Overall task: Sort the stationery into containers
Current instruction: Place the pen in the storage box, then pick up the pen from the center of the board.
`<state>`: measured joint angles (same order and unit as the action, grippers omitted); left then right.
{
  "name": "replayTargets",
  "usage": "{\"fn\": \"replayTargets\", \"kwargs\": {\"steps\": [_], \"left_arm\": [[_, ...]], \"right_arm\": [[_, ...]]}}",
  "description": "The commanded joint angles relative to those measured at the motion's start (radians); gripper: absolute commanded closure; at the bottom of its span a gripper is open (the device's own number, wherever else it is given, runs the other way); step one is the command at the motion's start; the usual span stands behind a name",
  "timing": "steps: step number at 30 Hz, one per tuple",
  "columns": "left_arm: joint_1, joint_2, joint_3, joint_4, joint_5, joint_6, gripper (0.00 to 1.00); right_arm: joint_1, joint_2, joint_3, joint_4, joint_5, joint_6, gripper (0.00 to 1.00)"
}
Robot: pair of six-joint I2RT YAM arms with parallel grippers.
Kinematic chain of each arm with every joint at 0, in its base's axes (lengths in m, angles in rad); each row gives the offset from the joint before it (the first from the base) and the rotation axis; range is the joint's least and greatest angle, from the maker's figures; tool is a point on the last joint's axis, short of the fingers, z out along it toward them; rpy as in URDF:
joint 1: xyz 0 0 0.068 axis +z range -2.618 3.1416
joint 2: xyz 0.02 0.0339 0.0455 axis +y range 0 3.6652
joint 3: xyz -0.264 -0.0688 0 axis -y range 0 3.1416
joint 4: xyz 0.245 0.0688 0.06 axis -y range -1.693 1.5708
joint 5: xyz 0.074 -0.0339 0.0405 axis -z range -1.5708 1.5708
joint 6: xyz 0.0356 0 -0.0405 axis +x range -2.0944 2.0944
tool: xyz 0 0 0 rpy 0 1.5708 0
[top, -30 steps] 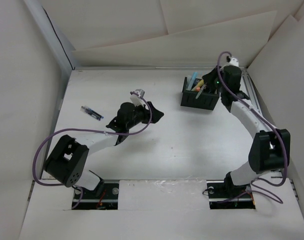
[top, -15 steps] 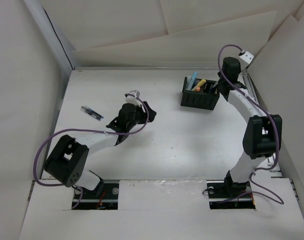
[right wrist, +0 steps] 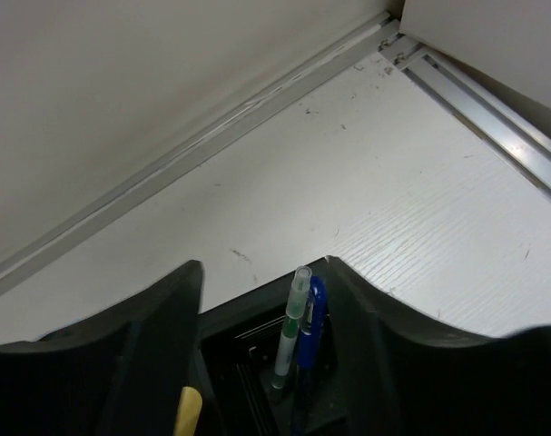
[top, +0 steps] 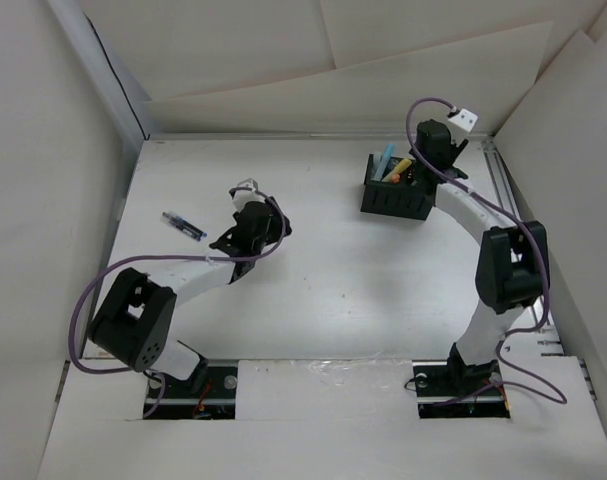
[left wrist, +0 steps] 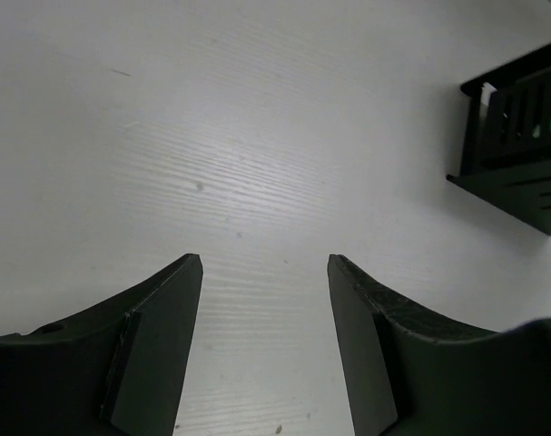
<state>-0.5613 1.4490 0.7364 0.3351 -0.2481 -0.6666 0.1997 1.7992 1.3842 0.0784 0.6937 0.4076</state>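
The blue pen lying on the table is next for my left gripper, which should go to it and close on the pen's body (top: pixel 195 231), toward its uncapped end.
The black organizer (top: pixel 395 200) stands at the back right of the table. A light blue pen (top: pixel 386 160) and a yellow one (top: pixel 399 168) stick out of it. My right gripper (top: pixel 416 173) hangs open over its right compartment. In the right wrist view the open gripper (right wrist: pixel 266 268) straddles a white-green pen (right wrist: pixel 296 322) and a blue pen (right wrist: pixel 314 313) standing inside the box (right wrist: pixel 248 309), with a yellow tip (right wrist: pixel 190 409) at the lower left. A blue pen (top: pixel 183 225) lies on the table at the left. My left gripper (top: pixel 275 226) (left wrist: pixel 264 259) is open and empty, to the right of that pen.
An aluminium rail (top: pixel 503 190) (right wrist: pixel 493 100) runs along the table's back edge, close behind the organizer. White walls close in the back and sides. In the left wrist view the organizer (left wrist: pixel 520 154) shows at the far right, beyond bare table.
The right gripper's jaws have opened above the organizer, and that arm's elbow has swung left. The left gripper has drawn back to the left, nearer the blue pen on the table.
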Motion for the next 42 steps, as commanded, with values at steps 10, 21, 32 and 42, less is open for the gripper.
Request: {"fn": "replayTargets", "kwargs": {"steps": [10,21,32,42], "left_arm": [[0.041,0.094,0.244,-0.339,-0.290,-0.232,0.52],[0.322,0.070,0.222,-0.424,-0.212,-0.372,0.57],[0.529,0.157,0.296,-0.459,-0.131,-0.350,0.68],[0.560,0.260,0.416,-0.519,-0.197,-0.309,0.75]], "right_arm": [[-0.008,-0.372,-0.163,-0.068,-0.203,0.047,0.60],[-0.069,-0.428,-0.154,-0.109,-0.557,-0.055,0.99],[-0.131,-0.405,-0.163,-0.109,-0.680,-0.046,0.96],[-0.140,-0.396,-0.163,-0.109,-0.703,-0.046,0.96]]}}
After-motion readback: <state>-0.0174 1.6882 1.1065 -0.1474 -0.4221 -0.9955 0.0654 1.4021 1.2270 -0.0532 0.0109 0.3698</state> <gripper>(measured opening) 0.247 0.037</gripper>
